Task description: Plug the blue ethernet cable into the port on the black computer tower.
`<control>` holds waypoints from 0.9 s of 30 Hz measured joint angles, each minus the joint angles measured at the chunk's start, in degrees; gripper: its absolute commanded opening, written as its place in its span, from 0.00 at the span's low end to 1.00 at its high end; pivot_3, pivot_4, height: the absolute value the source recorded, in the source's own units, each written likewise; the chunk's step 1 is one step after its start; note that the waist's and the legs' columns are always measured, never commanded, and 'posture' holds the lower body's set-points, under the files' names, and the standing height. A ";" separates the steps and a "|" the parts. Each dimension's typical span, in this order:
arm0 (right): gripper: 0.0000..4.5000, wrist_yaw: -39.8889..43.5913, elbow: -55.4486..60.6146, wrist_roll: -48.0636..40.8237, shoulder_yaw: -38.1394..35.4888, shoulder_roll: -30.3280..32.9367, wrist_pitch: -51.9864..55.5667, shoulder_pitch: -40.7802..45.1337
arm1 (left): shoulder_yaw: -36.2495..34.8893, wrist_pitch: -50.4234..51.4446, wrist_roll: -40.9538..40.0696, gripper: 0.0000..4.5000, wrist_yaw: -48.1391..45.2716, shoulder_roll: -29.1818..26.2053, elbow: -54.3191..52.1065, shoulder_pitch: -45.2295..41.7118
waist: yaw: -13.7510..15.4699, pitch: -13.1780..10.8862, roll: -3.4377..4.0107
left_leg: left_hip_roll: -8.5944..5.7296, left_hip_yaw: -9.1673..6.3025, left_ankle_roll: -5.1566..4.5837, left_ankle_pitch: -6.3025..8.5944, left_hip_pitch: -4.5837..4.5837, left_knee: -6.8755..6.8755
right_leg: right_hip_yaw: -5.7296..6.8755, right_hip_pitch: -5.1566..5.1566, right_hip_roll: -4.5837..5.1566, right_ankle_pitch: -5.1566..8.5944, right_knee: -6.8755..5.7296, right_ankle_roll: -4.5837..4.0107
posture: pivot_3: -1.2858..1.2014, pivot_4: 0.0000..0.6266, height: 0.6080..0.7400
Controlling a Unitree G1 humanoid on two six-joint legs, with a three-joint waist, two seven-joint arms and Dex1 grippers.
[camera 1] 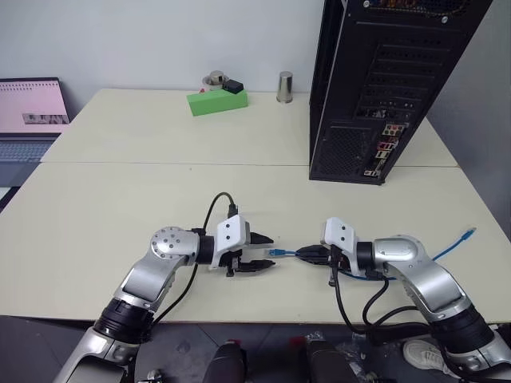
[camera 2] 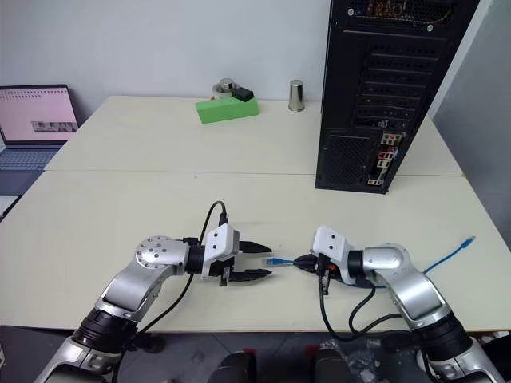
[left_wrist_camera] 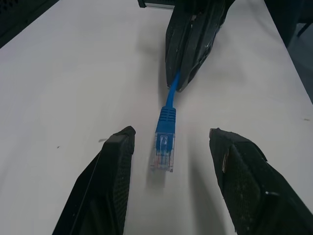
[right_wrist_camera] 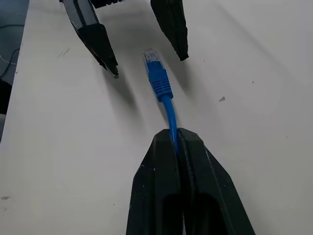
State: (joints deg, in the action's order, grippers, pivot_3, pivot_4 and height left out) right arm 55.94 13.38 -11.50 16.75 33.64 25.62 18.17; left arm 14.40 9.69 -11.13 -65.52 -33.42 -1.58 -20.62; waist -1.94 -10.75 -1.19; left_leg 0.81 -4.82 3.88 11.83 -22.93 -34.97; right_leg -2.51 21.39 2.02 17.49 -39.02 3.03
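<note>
I should hold the plug with my left gripper while my right gripper takes the plug's blue base (right_wrist_camera: 163, 89), because my right gripper pinches the cord short of the plug.
The blue ethernet cable (camera 1: 278, 252) lies on the cream table, its clear plug (left_wrist_camera: 164, 147) pointing toward my left gripper (camera 1: 270, 253). That gripper is open, with the plug lying between its fingertips (left_wrist_camera: 117, 161) and touching neither. My right gripper (camera 1: 303, 254) is shut on the cord (right_wrist_camera: 169, 115) a short way behind the plug. The cable trails right, and its other end (camera 1: 469, 233) rests near the table's right edge. The black computer tower (camera 1: 383, 80) stands upright at the back right, its rear sockets (camera 1: 389, 144) facing me.
A green box (camera 1: 217, 101) with a small black item on it and a metal cup (camera 1: 285, 86) sit at the back. A laptop (camera 1: 28, 120) is at the far left. A seam (camera 1: 176, 164) runs across between the two tables.
</note>
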 measured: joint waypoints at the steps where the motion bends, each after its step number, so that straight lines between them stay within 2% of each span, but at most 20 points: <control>1: 0.00 0.00 0.05 -0.04 0.00 0.02 0.00 0.00 | 0.00 -0.18 0.20 0.58 -0.11 -0.09 0.27 0.00 | 0.01 0.00 0.00 | 0.00 0.00 0.00 0.00 -0.01 0.00 | 0.00 0.00 0.00 0.00 0.00 0.00 | 0.52 0.24 1.00; 2: 0.00 0.00 0.09 -0.11 0.00 0.04 0.00 0.00 | 0.00 -0.39 0.37 0.58 -0.20 -0.13 0.47 0.00 | 0.02 0.00 0.00 | 0.00 0.01 0.00 0.00 0.00 0.00 | 0.00 0.00 0.00 0.00 0.00 0.00 | 0.52 0.24 1.00; 5: 0.00 0.00 0.30 -0.56 0.00 0.10 0.01 0.00 | 0.00 -1.19 0.95 0.47 -0.30 -0.16 1.48 -0.03 | 0.03 0.00 0.00 | 0.00 0.00 0.00 0.00 0.00 0.00 | 0.00 0.00 0.00 0.00 0.00 0.00 | 0.52 0.24 1.00; 10: 0.00 0.00 0.84 -0.99 0.00 0.14 0.08 0.02 | 0.00 -1.67 1.31 0.19 -0.23 0.06 2.40 -0.20 | 0.04 0.00 0.00 | 0.00 0.00 0.00 0.00 -0.01 0.00 | 0.00 0.00 0.00 0.00 0.00 0.00 | 0.52 0.24 1.00; 13: 0.00 0.00 1.07 -0.97 -0.02 0.39 0.08 0.08 | 0.00 -1.99 1.56 0.08 0.00 0.59 2.53 -0.40 | 0.04 0.00 0.00 | 0.00 0.00 0.00 0.00 -0.01 0.00 | 0.00 0.00 0.00 0.00 0.00 0.00 | 0.52 0.24 1.00; 20: 0.00 -0.08 1.06 -0.61 0.03 0.72 0.01 0.33 | 0.00 -3.64 2.33 0.06 -0.07 1.09 3.28 -0.39 | 0.04 0.00 0.00 | 0.00 0.00 0.00 0.00 -0.01 0.00 | 0.00 0.00 0.00 0.00 0.00 0.00 | 0.52 0.24 1.00; 27: 0.33 0.45 -0.29 1.17 0.08 2.48 -1.49 0.86 | 0.00 -7.62 3.39 0.06 0.04 1.08 4.63 -0.11 | 0.07 0.00 0.00 | -0.01 0.00 0.00 0.00 -0.01 0.00 | 0.00 0.00 0.00 0.00 0.01 0.00 | 0.52 0.24 1.00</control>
State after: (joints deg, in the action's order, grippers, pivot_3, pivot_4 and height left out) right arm 56.39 13.08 -10.33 16.83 36.13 24.13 19.03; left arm 14.40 2.08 -7.73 -65.48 -32.34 3.05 -20.74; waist -1.87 -10.75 -1.19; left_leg 0.81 -4.82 3.88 11.83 -22.93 -34.97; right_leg -2.51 21.39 2.02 17.49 -39.01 3.03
